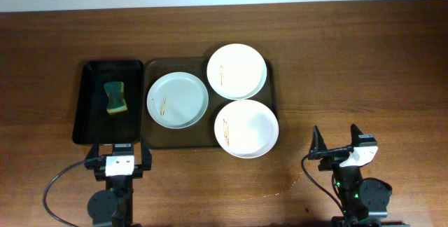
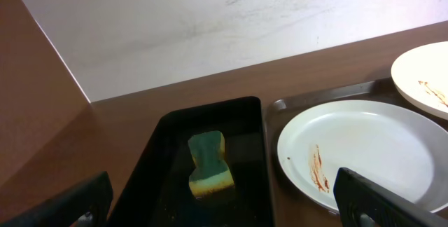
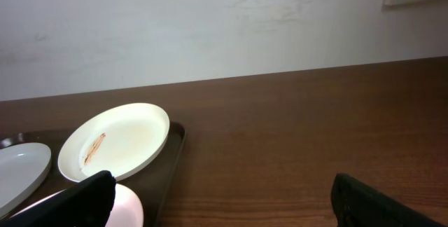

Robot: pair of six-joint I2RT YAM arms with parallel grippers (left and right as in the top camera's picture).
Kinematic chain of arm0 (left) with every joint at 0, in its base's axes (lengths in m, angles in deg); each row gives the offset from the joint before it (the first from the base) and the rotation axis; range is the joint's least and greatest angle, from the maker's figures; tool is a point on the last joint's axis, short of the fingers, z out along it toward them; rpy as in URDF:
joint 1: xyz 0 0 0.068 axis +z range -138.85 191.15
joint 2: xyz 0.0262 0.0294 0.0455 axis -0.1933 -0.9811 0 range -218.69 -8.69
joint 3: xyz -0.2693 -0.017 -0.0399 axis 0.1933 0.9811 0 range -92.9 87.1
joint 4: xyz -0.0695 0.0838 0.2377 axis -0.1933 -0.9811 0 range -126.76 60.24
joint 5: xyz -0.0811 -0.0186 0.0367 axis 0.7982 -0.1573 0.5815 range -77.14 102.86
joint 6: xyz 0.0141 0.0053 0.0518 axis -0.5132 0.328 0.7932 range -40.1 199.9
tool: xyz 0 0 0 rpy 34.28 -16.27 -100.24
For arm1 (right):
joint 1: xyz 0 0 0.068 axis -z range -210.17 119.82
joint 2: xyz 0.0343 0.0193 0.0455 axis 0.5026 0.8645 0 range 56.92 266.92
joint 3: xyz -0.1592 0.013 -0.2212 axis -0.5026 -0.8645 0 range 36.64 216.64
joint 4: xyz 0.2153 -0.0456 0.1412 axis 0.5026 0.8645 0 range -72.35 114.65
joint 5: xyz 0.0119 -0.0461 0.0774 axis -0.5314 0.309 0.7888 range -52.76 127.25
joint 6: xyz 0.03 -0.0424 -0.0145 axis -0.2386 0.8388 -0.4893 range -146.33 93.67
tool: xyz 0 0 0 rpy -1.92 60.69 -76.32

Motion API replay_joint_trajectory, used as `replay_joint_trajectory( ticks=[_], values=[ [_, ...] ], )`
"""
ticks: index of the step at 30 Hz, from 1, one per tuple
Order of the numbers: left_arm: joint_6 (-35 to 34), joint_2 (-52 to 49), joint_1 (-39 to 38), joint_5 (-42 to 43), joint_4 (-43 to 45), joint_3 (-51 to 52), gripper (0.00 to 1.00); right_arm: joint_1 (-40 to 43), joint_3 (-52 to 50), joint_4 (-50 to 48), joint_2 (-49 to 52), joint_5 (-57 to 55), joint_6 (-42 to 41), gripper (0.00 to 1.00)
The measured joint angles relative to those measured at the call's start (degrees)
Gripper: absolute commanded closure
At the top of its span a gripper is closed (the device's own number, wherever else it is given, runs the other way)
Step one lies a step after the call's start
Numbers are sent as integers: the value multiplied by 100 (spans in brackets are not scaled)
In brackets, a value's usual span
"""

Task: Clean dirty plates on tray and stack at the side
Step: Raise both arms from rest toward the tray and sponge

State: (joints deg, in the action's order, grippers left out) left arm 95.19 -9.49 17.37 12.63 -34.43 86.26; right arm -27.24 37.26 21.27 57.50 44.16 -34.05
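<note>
Next, I close my left gripper on the narrow middle (image 1: pixel 115 96) (image 2: pixel 210 160) of the green-and-yellow sponge in the black tray, because the streaks on the plates need to be wiped.
Three white plates lie on the dark brown tray (image 1: pixel 157 137): a left one (image 1: pixel 178 99), a back one (image 1: pixel 236 71) and a front one (image 1: pixel 246 129). Each bears thin orange-brown streaks. The back and front plates overhang the tray's back and front rims, respectively. My left gripper (image 1: pixel 119 162) is open and empty near the front table edge, just in front of the black tray. My right gripper (image 1: pixel 337 145) is open and empty, right of the front plate. The left wrist view shows the left plate (image 2: pixel 364 150) and the back plate (image 2: pixel 423 76). The right wrist view shows the back plate (image 3: pixel 115 141).
A smaller black tray (image 1: pixel 110 101) left of the brown tray holds a green-and-yellow sponge (image 1: pixel 115 97), which also shows in the left wrist view (image 2: pixel 210 164). A thin wet streak (image 1: pixel 294 182) marks the wooden table near the right gripper.
</note>
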Motion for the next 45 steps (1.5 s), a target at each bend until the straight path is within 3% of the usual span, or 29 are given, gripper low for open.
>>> replay_joint_trajectory(
  ticks=[30,37,40,45],
  values=[
    [0,0,0,2,17,0,1,0,0,-249,2,2,2,1],
    [11,0,0,391,1093,-4,1,0,20,-710,20,127,0,2],
    [-219,-46,0,457,1110,-522,1,0,459,-767,210,162,2,1],
    [-511,-868,0,544,1099,-1720,1,0,1753,-1099,1609,267,20,2]
  ],
)
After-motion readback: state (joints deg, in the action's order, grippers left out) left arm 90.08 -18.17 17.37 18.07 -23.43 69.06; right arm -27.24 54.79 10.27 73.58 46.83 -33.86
